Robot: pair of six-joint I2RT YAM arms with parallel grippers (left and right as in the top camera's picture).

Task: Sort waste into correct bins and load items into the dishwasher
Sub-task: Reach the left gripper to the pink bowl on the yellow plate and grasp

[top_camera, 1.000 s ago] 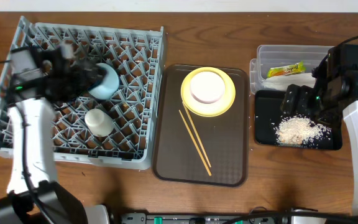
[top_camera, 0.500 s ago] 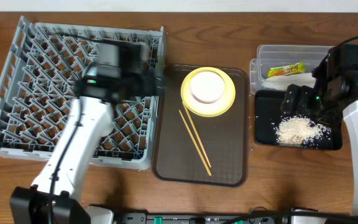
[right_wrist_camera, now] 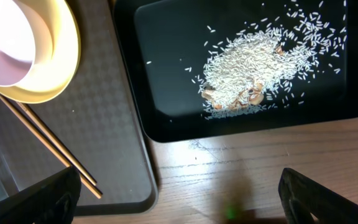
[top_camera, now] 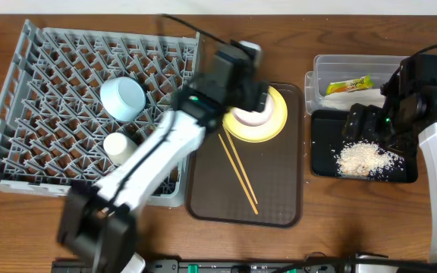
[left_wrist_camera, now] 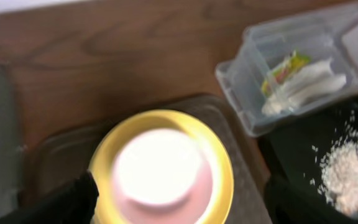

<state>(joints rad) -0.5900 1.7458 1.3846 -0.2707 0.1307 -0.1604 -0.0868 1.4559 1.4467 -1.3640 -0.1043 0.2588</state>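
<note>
The rim of the pink bowl (top_camera: pixel 270 116) (left_wrist_camera: pixel 209 194) will be gripped by my left gripper as it closes on it, at the side that faces the black tray.
A pink bowl (top_camera: pixel 250 117) sits upright on the round yellow plate (top_camera: pixel 278 121) on the brown tray. My left gripper (top_camera: pixel 255 97) is open just above the bowl, which fills the left wrist view (left_wrist_camera: pixel 157 168) between the fingers (left_wrist_camera: pixel 179 202). Two chopsticks (top_camera: pixel 237 171) lie below the plate. The blue bowl (top_camera: pixel 122 97) and white cup (top_camera: pixel 117 145) sit in the grey rack (top_camera: pixel 21 144). The clear tub (top_camera: pixel 332 64) holds the wrapper (top_camera: pixel 349 86) and napkin (top_camera: pixel 351 97). Rice (top_camera: pixel 366 159) lies in the black tray (top_camera: pixel 404 173). My right gripper (top_camera: pixel 363 121) is open and empty over the black tray.
The brown serving tray (top_camera: pixel 279 205) lies between rack and bins. The right wrist view shows the rice (right_wrist_camera: pixel 260 68), the black tray's edge (right_wrist_camera: pixel 135 106), the chopsticks (right_wrist_camera: pixel 48 149), and bare wooden table (right_wrist_camera: pixel 229 180) between the open fingers (right_wrist_camera: pixel 179 199).
My left arm swung right from the blue bowl in the rack, across the rack, to above the bowl on the yellow plate. The blue bowl stays in the rack. The right arm has not moved.
</note>
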